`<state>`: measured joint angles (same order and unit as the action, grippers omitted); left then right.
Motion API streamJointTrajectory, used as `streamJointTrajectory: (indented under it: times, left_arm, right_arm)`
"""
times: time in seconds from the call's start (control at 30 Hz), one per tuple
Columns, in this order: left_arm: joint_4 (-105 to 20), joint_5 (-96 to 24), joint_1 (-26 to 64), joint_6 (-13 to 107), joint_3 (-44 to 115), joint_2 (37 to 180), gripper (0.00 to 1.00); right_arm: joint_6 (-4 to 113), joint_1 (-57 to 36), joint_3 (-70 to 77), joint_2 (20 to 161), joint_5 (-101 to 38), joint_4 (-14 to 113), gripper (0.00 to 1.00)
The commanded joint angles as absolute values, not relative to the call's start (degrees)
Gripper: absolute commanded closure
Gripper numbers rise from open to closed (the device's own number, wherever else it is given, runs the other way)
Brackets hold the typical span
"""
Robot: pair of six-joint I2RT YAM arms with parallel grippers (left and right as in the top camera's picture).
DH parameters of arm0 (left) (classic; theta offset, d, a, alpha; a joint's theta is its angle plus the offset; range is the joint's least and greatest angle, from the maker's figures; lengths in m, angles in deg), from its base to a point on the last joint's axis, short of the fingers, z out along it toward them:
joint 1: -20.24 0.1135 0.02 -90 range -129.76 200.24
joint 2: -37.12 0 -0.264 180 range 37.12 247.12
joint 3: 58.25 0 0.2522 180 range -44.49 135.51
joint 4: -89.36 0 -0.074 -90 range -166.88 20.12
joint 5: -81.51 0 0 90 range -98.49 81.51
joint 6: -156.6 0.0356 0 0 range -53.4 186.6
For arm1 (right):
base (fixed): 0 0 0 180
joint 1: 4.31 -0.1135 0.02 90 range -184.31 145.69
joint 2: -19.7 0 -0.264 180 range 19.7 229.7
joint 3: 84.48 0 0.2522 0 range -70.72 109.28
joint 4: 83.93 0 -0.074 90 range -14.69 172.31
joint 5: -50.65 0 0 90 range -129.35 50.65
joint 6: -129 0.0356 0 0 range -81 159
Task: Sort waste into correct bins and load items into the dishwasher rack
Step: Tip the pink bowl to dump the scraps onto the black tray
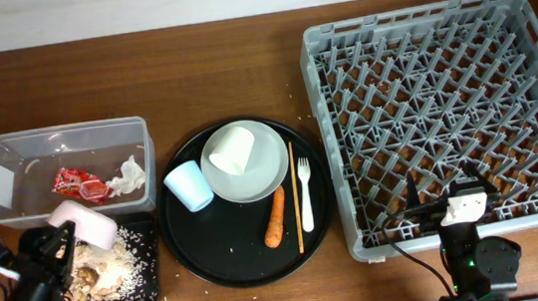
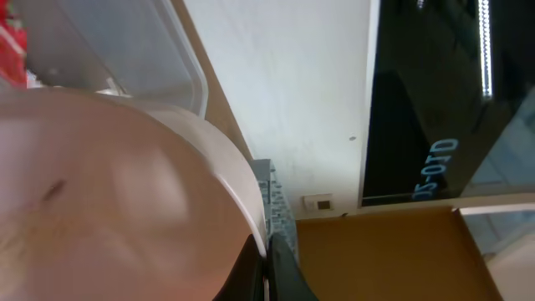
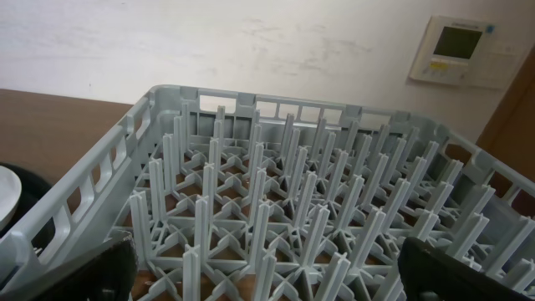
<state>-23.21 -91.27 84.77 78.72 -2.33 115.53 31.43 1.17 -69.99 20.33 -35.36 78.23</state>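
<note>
I need to release the pink bowl from my left gripper on the round black tray (image 1: 227, 238), between the carrot and the tray's left rim. The bowl is tipped over the shallow black tray.
My left gripper (image 1: 58, 243) is shut on the rim of the pink bowl (image 1: 85, 225), which is tipped over the shallow black tray (image 1: 150, 288) holding rice-like food scraps (image 1: 101, 270). In the left wrist view the bowl (image 2: 109, 201) fills the lower left of the frame, its rim pinched at my left gripper (image 2: 267, 255). The clear tub (image 1: 9, 158) holds a red wrapper (image 1: 79, 183) and white tissue (image 1: 128, 175). My right gripper (image 1: 445, 184) hangs open over the grey rack's (image 1: 444, 102) front edge, nothing between its fingers (image 3: 468, 267). The rack (image 3: 292, 184) is empty.
The round black tray (image 1: 211, 262) carries a grey-green plate (image 1: 264, 179) with a white cup (image 1: 232, 151) lying on it, a light blue cup (image 1: 189, 187), a carrot (image 1: 275, 217), a single chopstick (image 1: 295, 198) and a white fork (image 1: 304, 192).
</note>
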Motion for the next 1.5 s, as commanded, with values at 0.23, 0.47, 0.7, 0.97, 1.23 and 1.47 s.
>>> streamJointTrajectory:
  times: [0.23,0.47,0.7,0.97,1.23,1.47]
  left_arm:
    - [-22.95,-95.82,85.08,80.12,-2.40,115.11,1.00]
    - [-19.67,-97.92,85.17,78.42,-2.40,115.09,1.00]
    - [-24.89,-98.64,85.17,74.55,-2.36,114.35,1.00]
    - [-28.02,-95.69,85.12,71.75,-2.40,113.21,1.00]
    - [-27.97,-85.64,85.12,62.92,4.20,110.85,1.00]
    - [-27.19,-68.26,73.06,53.67,14.28,99.86,1.00]
  right_arm:
    - [31.52,0.95,-70.40,19.91,-35.47,78.17,0.01]
    - [31.52,0.95,-70.40,19.91,-35.47,78.17,0.01]
    - [31.52,0.95,-70.40,19.91,-35.47,78.17,0.01]
    - [31.52,0.95,-70.40,19.91,-35.47,78.17,0.01]
    - [31.50,0.95,-70.40,19.91,-35.47,78.14,0.01]
    - [31.52,0.95,-70.40,19.91,-35.47,78.17,0.01]
